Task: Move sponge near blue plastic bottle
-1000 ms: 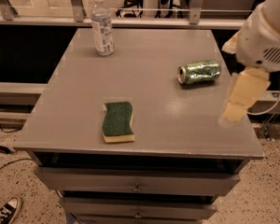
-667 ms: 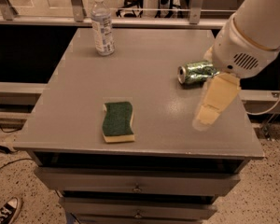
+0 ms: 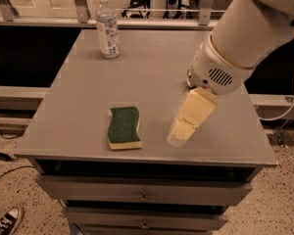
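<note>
Next, I should close on the dark green sponge's middle (image 3: 124,127), between its near and far ends.
The sponge (image 3: 123,127), dark green on top with a pale yellow layer below, lies flat near the front edge of the grey table (image 3: 88,97). The blue plastic bottle (image 3: 108,27), clear with a white cap and pale label, stands upright at the table's back left. My gripper (image 3: 179,133), cream-coloured, hangs from the large white arm (image 3: 240,38) and points down just above the table, a short way right of the sponge and not touching it.
The table top sits on a cabinet with drawers (image 3: 144,197) below its front edge. A metal railing (image 3: 152,9) runs behind the table. A cable (image 3: 284,106) trails at the right. A shoe (image 3: 5,222) is on the floor at the lower left.
My arm has swung left and forward, bringing the gripper from the table's right side to just right of the sponge. The arm now covers the green can. Sponge and bottle have not moved.
</note>
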`<state>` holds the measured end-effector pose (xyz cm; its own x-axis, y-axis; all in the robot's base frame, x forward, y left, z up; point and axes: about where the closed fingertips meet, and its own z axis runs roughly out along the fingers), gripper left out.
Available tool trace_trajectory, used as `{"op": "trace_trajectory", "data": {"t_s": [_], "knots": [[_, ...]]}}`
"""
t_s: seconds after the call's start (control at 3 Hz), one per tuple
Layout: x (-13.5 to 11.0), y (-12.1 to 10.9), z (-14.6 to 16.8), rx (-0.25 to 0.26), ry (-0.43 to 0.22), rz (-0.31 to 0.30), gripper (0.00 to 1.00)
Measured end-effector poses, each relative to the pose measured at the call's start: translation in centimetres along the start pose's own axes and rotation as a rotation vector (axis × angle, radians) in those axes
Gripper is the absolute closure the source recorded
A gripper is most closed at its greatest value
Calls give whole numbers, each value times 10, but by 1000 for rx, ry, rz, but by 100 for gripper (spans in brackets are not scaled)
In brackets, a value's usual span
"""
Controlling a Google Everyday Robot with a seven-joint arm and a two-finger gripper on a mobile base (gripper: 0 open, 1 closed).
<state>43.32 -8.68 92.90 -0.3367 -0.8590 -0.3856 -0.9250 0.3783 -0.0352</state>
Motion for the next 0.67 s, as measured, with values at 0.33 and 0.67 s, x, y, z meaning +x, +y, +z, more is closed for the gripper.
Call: {"op": "trace_trajectory", "data": {"t_s": [0.33,0.67], "knots": [[-13,5,17,-2,-28,29,0],[-53,12,70,-15,-81,75,0]]}}
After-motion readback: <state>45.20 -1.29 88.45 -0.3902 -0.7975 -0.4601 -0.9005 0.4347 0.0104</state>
